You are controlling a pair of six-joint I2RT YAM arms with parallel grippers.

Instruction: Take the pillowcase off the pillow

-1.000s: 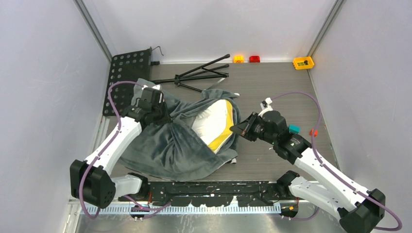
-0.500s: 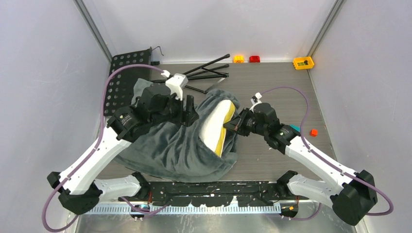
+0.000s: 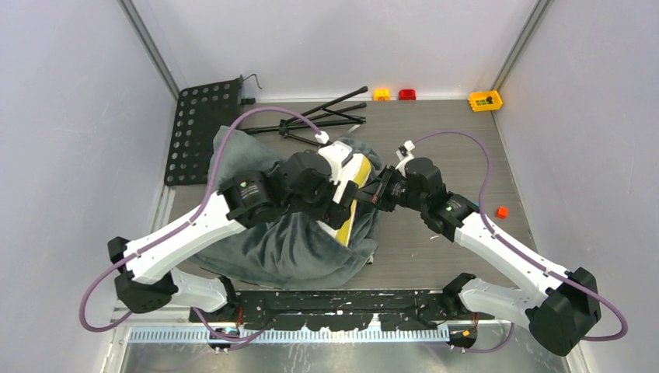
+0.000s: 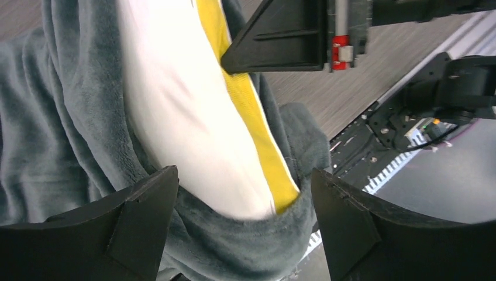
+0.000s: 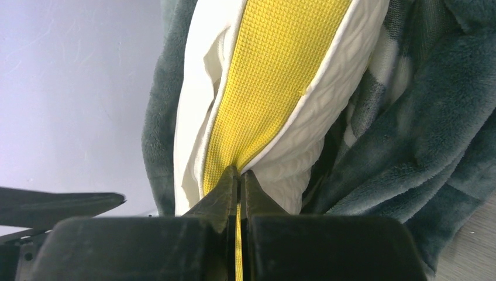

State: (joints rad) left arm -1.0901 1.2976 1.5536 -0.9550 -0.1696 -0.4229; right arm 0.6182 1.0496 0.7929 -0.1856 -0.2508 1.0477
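Observation:
The pillow's near corner is tucked in the pillowcase, so the robot's left gripper needs to pull it out by the white fabric beside the yellow band (image 4: 270, 161) before the right gripper grips again.
The pillow (image 3: 359, 168), white with a yellow side band, sticks out of the mouth of the dark grey-teal plush pillowcase (image 3: 280, 241) in the middle of the table. My right gripper (image 5: 240, 173) is shut on the pillow's (image 5: 281, 70) yellow band, and the pillowcase (image 5: 427, 129) hangs beside it with a checked inner edge showing. My left gripper (image 4: 244, 173) hangs open above the pillowcase's rim (image 4: 234, 246), where the pillow (image 4: 175, 117) emerges; nothing is between its fingers. From above, the left gripper (image 3: 342, 205) sits over the pillow, close to the right gripper (image 3: 378, 194).
A black perforated plate (image 3: 200, 128) and a folded black tripod (image 3: 319, 120) lie at the back left. Small yellow (image 3: 381, 94), red (image 3: 407, 94) and yellow (image 3: 485, 100) bricks line the back wall. A small red piece (image 3: 502, 211) lies at the right. A black rail (image 3: 334, 303) runs along the near edge.
My left gripper let go of the pillowcase's left side, opened, and swung right over the pillow's exposed end. My right gripper shifted left and up, staying shut.

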